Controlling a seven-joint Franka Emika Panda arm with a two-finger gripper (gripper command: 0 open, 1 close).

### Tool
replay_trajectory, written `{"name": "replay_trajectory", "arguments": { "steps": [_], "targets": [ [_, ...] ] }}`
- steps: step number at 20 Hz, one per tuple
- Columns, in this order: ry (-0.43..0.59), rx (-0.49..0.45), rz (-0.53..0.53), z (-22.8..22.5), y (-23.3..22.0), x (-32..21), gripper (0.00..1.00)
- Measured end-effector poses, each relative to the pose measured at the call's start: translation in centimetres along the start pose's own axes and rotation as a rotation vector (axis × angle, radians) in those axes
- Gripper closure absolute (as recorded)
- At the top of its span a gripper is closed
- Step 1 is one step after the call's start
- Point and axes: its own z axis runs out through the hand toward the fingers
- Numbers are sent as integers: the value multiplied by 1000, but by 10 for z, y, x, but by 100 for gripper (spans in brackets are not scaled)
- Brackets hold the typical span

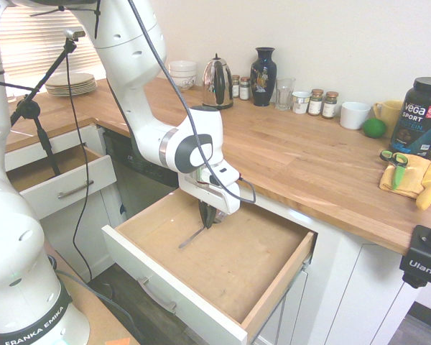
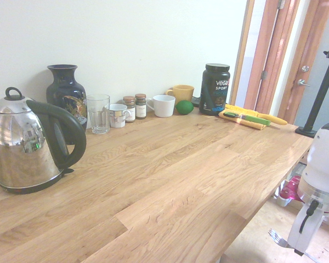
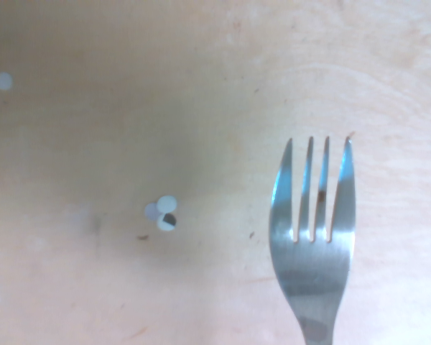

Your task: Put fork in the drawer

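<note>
My gripper will let go of the fork, and it will lie on the bare bottom near the middle of the large drawer point(image 1: 206, 238).
The large drawer point(image 1: 238, 267) stands pulled open below the wooden counter, its light-brown bottom bare. My gripper point(image 1: 207, 215) reaches down into its back left part and is shut on the fork point(image 1: 190, 237), a slim silver piece slanting down toward the drawer's bottom. The second exterior view shows the fork point(image 2: 276, 237) sticking out sideways below the gripper point(image 2: 301, 249), tines free. Seen from the wrist, the fork point(image 3: 313, 237) has its tines close above the wooden bottom point(image 3: 129, 108).
A smaller drawer point(image 1: 61, 185) is open at the left. On the counter point(image 1: 294, 154) stand a kettle point(image 1: 217, 83), a vase point(image 1: 263, 76), a glass, spice jars, mugs, a lime, a protein tub point(image 1: 421, 115) and a yellow cloth with scissors point(image 1: 396, 165).
</note>
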Motion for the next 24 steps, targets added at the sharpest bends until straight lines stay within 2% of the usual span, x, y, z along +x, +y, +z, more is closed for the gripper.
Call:
{"name": "replay_trajectory", "arguments": {
  "steps": [12,13,24],
  "targets": [
    [-10,-14,-9,27,-11,5,100],
    [-11,-16,-9,29,-12,5,0],
    [-13,-19,-2,33,-22,11,0]
  ]
}}
